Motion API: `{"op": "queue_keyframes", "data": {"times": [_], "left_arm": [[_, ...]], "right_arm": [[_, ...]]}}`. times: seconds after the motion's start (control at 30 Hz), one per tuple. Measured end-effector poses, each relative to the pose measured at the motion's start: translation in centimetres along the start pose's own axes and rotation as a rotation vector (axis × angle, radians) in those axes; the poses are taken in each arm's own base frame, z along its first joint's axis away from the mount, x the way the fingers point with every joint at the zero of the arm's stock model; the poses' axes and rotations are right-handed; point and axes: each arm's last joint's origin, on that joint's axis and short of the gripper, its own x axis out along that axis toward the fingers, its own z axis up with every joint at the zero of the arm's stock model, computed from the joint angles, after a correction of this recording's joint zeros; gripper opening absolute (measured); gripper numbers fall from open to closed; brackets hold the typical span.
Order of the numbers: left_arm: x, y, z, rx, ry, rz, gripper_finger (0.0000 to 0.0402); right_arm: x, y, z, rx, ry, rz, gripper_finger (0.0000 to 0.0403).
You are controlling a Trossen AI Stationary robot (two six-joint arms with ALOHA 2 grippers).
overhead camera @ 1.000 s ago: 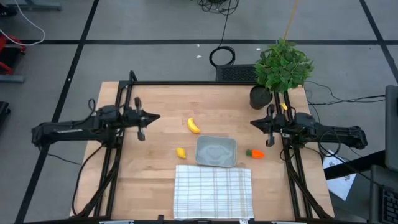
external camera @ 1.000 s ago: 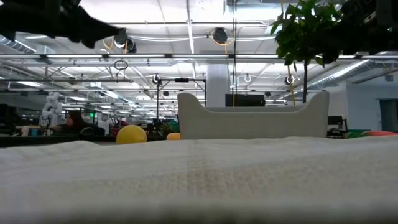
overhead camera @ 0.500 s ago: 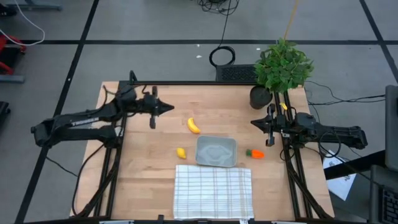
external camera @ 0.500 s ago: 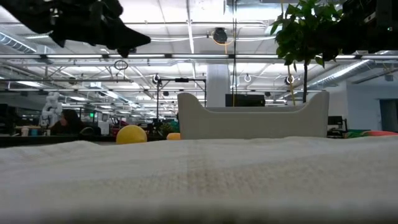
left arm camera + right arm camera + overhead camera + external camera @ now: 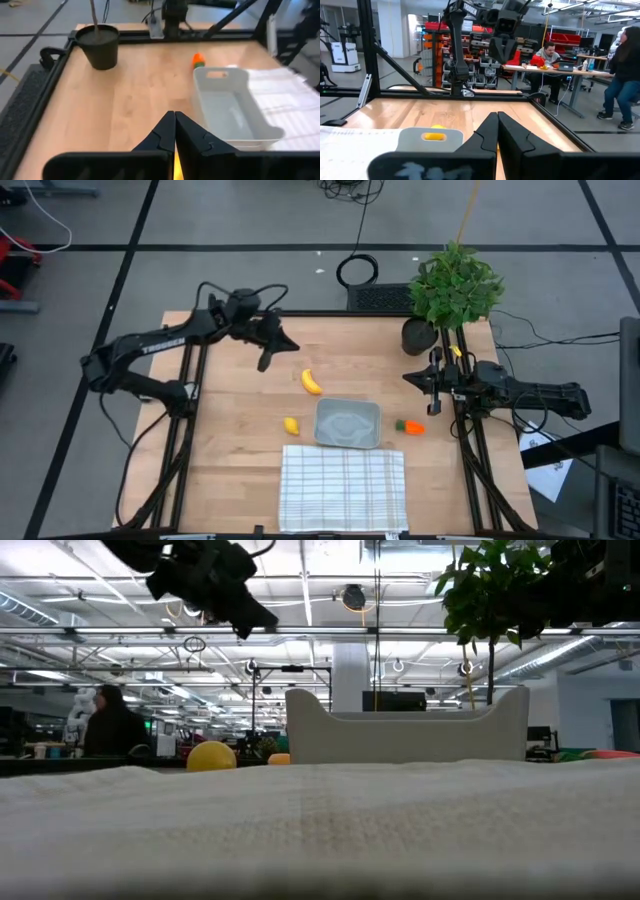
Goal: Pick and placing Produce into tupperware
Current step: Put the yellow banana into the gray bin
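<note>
I should next move my left gripper to the yellow banana's middle [image 5: 311, 383] [image 5: 177, 169], beyond the grey tupperware, and close it there.
The yellow banana [image 5: 312, 382] lies on the wooden table, with the round yellow fruit [image 5: 291, 425] nearer the front. The grey tupperware [image 5: 320, 425] stands between that fruit and the orange carrot [image 5: 411, 427], and holds no produce. My left gripper [image 5: 293, 346] is shut and holds nothing. It hangs in the air above the table, just left of and beyond the banana, pointing slantwise down toward the right; its wrist view looks over the tupperware [image 5: 232, 107] to the carrot [image 5: 198, 60]. My right gripper [image 5: 405, 377] waits shut at the table's right edge.
A white checked cloth [image 5: 343, 488] lies at the near edge, in front of the tupperware. A leafy plant [image 5: 455, 285] in a dark pot [image 5: 420, 335] stands at the far right corner. Black frame rails run along the left and right sides. People sit in the room beyond.
My left gripper has swung from the table's left edge toward the far edge and to the right, staying at about the same height and ending near the banana. It has turned and tipped to point slantwise down. Its fingers have stayed shut. The produce and the tupperware have not moved.
</note>
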Motion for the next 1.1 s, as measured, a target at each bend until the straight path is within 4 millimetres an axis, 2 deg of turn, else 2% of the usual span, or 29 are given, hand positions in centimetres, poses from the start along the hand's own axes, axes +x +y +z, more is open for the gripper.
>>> {"op": "queue_keyframes", "data": {"times": [0.13, 0.37, 0.6, 0.9, 1.1], "left_arm": [[0.8, 1.1, 0.8, 0.009, 0.076, 0.044, 0.0012], [2.5, 2.1, 1.7, 0.051, 0.222, 0.012, 0.0012], [5.6, 2.3, 1.1, 0.269, 0.380, -0.082, 0.0012], [9.1, 1.1, -1.4, 0.492, 0.561, -0.189, 0.0012], [11.6, -0.7, -2.2, 0.673, 0.703, -0.161, 0.0012]], "right_arm": [[0.0, 0.0, 0.0, 0.000, 0.000, 0.000, 0.0000], [0.0, 0.0, 0.0, 0.000, -0.001, 0.000, 0.0000], [0.0, 0.0, 0.0, -0.002, -0.002, 0.000, 0.0000], [0.0, 0.0, -0.2, -0.003, 0.020, 0.001, 0.0000], [0.1, 0.0, -0.3, -0.001, 0.036, 0.002, 0.0000]]}}
